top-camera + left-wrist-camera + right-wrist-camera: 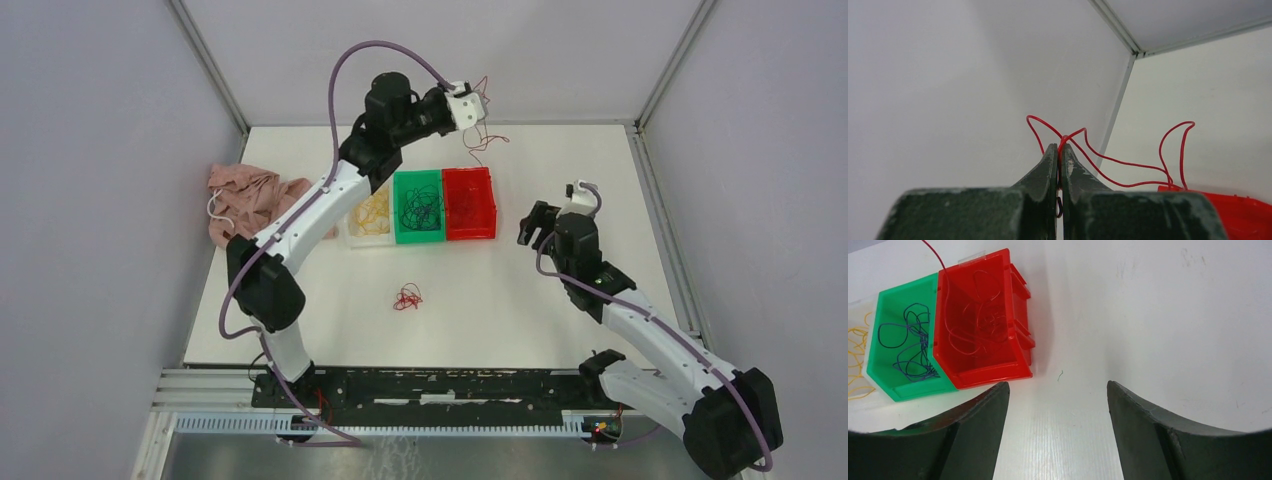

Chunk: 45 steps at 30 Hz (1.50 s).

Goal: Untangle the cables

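Note:
The robot's left gripper will release the thin red cable, now raised above the red bin, inside the back half of the red bin (pixel 467 204) (pixel 1243 220).
My left gripper (pixel 478 104) is raised at the back of the table, behind the red bin (pixel 468 203). It is shut on a thin red cable (pixel 1128 172) whose loops hang down to the bin's rim; the cable also shows in the top view (pixel 484 140). The left fingertips (pixel 1052 156) pinch it, with a shaded bit of the same red cable between them. The red bin (pixel 979 322) holds red cables, the green bin (pixel 418 206) holds dark cables (pixel 912 342), the white bin (pixel 371 213) holds yellow cables. A small red tangle (pixel 407 297) lies on the table. My right gripper (pixel 1058 390) is open and empty, right of the bins.
A pink cloth (pixel 252 200) lies at the table's left edge beside the left arm. White enclosure walls stand on three sides. A tiny dark scrap (pixel 1060 375) lies on the table in front of the right gripper.

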Available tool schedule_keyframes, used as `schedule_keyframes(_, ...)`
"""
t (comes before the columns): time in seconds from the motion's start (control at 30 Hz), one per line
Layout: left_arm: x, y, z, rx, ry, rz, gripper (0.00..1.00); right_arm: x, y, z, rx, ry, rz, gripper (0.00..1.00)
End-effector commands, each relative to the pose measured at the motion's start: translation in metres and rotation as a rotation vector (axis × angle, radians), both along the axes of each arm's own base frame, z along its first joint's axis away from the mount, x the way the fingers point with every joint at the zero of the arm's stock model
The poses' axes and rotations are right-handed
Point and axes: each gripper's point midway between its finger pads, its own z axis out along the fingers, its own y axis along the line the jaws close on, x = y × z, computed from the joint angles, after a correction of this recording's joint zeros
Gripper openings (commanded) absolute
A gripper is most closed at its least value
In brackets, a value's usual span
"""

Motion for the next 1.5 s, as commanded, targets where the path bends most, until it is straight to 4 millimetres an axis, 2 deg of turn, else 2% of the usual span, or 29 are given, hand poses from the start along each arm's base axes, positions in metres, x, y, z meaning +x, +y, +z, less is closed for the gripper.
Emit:
schedule_keyframes(0.0, 0.022, 0.006, -0.053, 0.157, 0.004, 0.087, 0.03, 0.000, -0.005, 0.016, 0.051, -0.044, -0.015, 0.78)
schedule_keyframes(0.17, 0.026, 0.003, -0.103, 0.262, 0.069, 0.109, 0.03, -0.001, -0.009, 0.021, 0.054, -0.052, -0.013, 0.77)
schedule_keyframes(0.4, 0.017, -0.002, -0.179, 0.496, 0.180, 0.100, 0.03, -0.004, -0.015, 0.021, 0.072, -0.047, -0.028, 0.77)
schedule_keyframes(0.7, 0.020, -0.005, -0.234, 0.670, 0.217, 0.110, 0.03, -0.010, -0.029, 0.026, 0.106, -0.061, -0.064, 0.76)
schedule_keyframes(0.9, 0.030, -0.008, -0.262, 0.721, 0.213, 0.128, 0.03, -0.010, -0.030, 0.023, 0.131, -0.057, -0.055, 0.74)
schedule_keyframes(0.97, 0.034, -0.012, -0.266, 0.710, 0.208, 0.132, 0.03, -0.010, -0.029, 0.023, 0.139, -0.052, -0.050, 0.73)
schedule_keyframes(1.07, 0.038, -0.025, -0.262, 0.674, 0.208, 0.130, 0.03, -0.010, -0.030, 0.020, 0.149, -0.043, -0.051, 0.73)
schedule_keyframes(1.27, 0.040, -0.054, -0.237, 0.539, 0.309, 0.131, 0.03, -0.009, -0.027, 0.013, 0.170, -0.024, -0.046, 0.71)
schedule_keyframes(1.37, 0.042, -0.058, -0.233, 0.498, 0.331, 0.145, 0.03, -0.007, -0.025, 0.012, 0.180, -0.021, -0.042, 0.71)
schedule_keyframes(1.47, 0.045, -0.055, -0.242, 0.506, 0.335, 0.162, 0.03, -0.007, -0.022, 0.011, 0.191, -0.019, -0.032, 0.70)
